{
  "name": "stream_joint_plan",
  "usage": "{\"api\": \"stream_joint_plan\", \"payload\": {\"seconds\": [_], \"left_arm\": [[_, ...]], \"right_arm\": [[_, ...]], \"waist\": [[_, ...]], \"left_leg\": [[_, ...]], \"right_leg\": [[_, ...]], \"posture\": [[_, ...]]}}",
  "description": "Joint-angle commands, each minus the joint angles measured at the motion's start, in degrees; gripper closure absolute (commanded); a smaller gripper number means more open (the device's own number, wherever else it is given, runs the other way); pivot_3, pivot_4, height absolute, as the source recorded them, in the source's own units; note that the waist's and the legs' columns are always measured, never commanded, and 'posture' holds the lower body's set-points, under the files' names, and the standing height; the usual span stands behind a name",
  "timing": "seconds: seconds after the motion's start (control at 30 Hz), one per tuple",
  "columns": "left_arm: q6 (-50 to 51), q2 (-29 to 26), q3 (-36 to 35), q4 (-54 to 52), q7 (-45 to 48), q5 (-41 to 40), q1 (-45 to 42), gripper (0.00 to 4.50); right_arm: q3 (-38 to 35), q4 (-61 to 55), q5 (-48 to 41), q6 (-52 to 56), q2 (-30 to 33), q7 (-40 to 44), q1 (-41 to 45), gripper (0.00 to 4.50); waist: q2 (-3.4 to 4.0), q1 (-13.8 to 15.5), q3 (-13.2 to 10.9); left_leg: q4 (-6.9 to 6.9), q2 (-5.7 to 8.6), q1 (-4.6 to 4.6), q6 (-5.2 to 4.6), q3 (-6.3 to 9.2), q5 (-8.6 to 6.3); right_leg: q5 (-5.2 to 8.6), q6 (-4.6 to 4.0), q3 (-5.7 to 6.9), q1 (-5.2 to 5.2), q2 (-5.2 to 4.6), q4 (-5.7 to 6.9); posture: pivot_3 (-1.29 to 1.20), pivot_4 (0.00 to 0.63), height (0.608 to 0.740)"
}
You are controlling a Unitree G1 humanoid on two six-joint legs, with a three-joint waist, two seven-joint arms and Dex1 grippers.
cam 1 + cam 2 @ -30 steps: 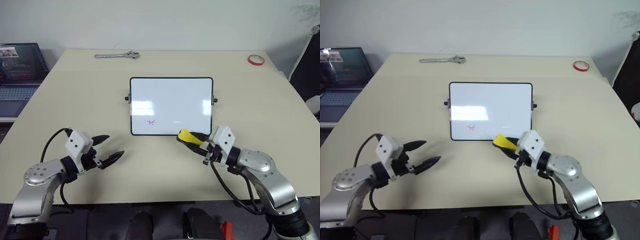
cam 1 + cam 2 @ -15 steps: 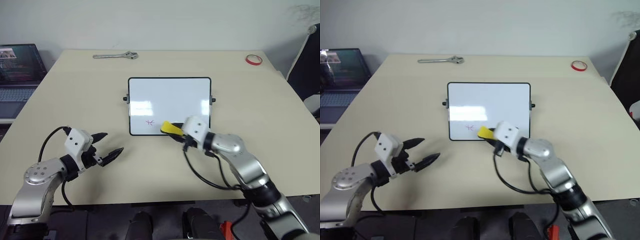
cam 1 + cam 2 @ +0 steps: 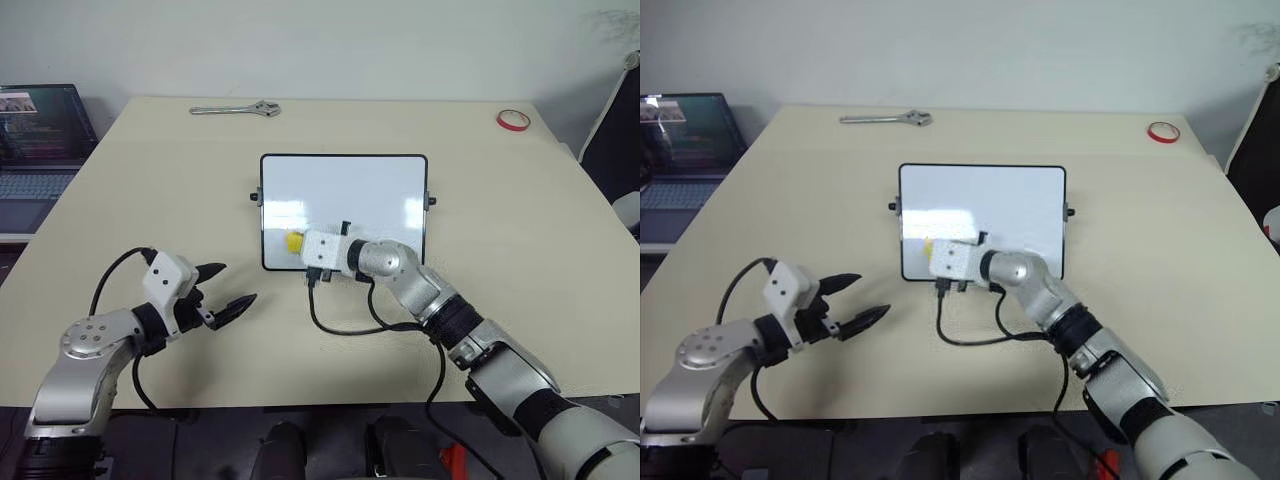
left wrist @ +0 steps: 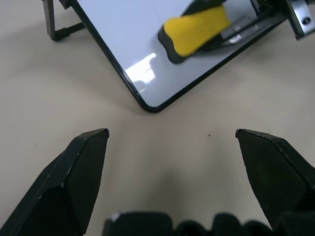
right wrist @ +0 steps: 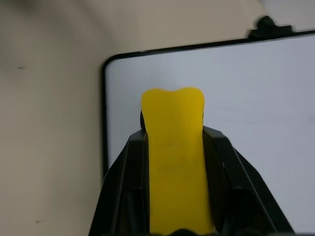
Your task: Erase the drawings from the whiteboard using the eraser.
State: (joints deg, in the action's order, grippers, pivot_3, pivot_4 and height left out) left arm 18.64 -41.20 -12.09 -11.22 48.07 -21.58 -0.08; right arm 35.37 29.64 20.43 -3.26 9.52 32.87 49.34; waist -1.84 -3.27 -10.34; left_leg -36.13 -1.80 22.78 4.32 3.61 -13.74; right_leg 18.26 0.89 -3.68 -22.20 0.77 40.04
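Observation:
The red tape ring is on one side of the whiteboard's near corner. Next, my right gripper puts the eraser on the table (image 3: 483, 268) beside that corner, on the ring's side.
The whiteboard (image 3: 360, 190) stands tilted on its stand in the middle of the table, its black frame all around. My right gripper (image 3: 303, 246) is shut on the yellow eraser (image 3: 294, 242), which rests against the board's near left part. In the right wrist view the eraser (image 5: 174, 147) sits between the two black fingers (image 5: 123, 187), pointing at the board's corner. The drawings are hidden: no mark shows on the bare board. My left gripper (image 3: 238, 283) hovers open and empty over the table, near and left of the board; its view shows the eraser (image 4: 197, 30) on the board.
A metal wrench (image 3: 235, 109) lies at the table's far edge. A red tape ring (image 3: 512, 119) sits at the far right corner. A laptop (image 3: 35, 140) stands on a side surface to the left, and a chair (image 3: 615, 130) is at the right.
My right gripper has carried the eraser left along the board's near edge and onto its near left part, over the spot where a red-pink mark showed. The left gripper has hardly moved.

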Motion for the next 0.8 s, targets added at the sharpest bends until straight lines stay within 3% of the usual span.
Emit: {"api": "stream_joint_plan", "payload": {"seconds": [0.03, 0.2, 0.37, 0.5, 0.63, 0.8], "left_arm": [[0.3, -0.2, -0.3, -3.2, -0.4, -0.2, 0.6, 0.0], [1.7, -0.3, -0.2, -4.3, -1.0, -0.4, 0.3, 0.0], [2.7, -0.3, 0.0, -4.7, -1.3, -0.7, -0.5, 0.0], [3.3, -0.1, 0.5, -4.7, -1.4, -0.8, -1.5, 0.0], [3.2, -0.1, 0.4, -4.2, -1.1, -0.8, -1.6, 0.0], [2.8, 0.0, 0.4, -3.8, -0.9, -0.7, -1.6, 0.0]], "right_arm": [[-1.9, 4.1, 2.6, -0.2, 0.4, -4.3, 0.4, 3.4], [-4.6, 6.3, 2.2, -0.9, 0.5, -8.0, 1.9, 3.4], [-3.5, 6.5, 3.2, -1.8, 2.0, -6.1, 0.8, 3.4], [1.1, 6.1, 6.0, -4.8, 4.8, 0.2, -0.9, 3.4], [-5.4, 7.9, 4.4, -4.5, 2.2, -11.1, 1.9, 3.4], [-5.6, 10.3, 5.6, -8.7, 3.3, -13.6, 3.5, 3.4]], "waist": [[0.0, 0.0, 0.0], [0.0, 0.3, 0.0], [0.0, 0.5, 0.0], [-0.01, 0.8, 0.0], [0.0, 0.6, 0.0], [0.01, 0.6, 0.0]], "left_leg": [[0.0, 0.0, -0.03, 0.0, 0.0, 0.01], [-0.14, 0.06, -0.2, -0.03, 0.07, 0.05], [-0.28, 0.1, -0.34, -0.04, 0.16, 0.07], [-0.29, 0.1, -0.37, -0.04, 0.19, 0.06], [-0.24, 0.11, -0.83, -0.04, 0.15, 0.06], [-0.26, 0.13, -0.9, -0.05, 0.17, 0.08]], "right_leg": [[0.0, 0.0, 0.0, 0.01, 0.0, 0.06], [-0.01, -0.01, 0.03, 0.11, 0.0, 0.4], [0.0, -0.01, 0.1, 0.3, 0.0, 0.5], [0.0, -0.01, 0.13, 0.38, -0.01, 0.46], [0.02, -0.04, 0.09, 0.74, 0.02, 0.44], [0.03, -0.06, 0.1, 0.81, 0.05, 0.45]], "posture": [[0.0, 0.15, 0.74], [0.0, 0.15, 0.74], [0.0, 0.15, 0.74], [0.0, 0.15, 0.74], [0.0, 0.15, 0.74], [0.0, 0.15, 0.74]]}}
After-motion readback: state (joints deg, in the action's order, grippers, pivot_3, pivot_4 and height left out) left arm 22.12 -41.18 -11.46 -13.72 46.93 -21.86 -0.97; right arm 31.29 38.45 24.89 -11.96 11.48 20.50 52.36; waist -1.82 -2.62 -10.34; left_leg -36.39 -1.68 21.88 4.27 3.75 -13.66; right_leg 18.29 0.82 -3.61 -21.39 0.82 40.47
